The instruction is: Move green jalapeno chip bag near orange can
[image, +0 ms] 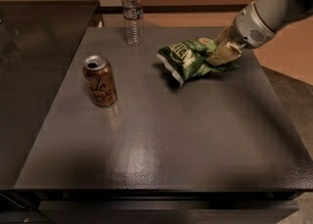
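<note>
Next, my gripper releases the green jalapeno chip bag on the table (147,77) next to the orange can, nearer than the water bottle.
The green jalapeno chip bag (188,59) is held just above the dark table (166,135) at the far right of its middle, its left end hanging down. My gripper (218,56) comes in from the upper right and is shut on the bag's right end. The orange can (100,80) stands upright on the left part of the table, well to the left of the bag and a little nearer the camera.
A clear plastic water bottle (132,13) stands upright near the table's far edge, left of the bag. A second dark surface (34,61) adjoins the table on the left. Floor lies beyond the right edge.
</note>
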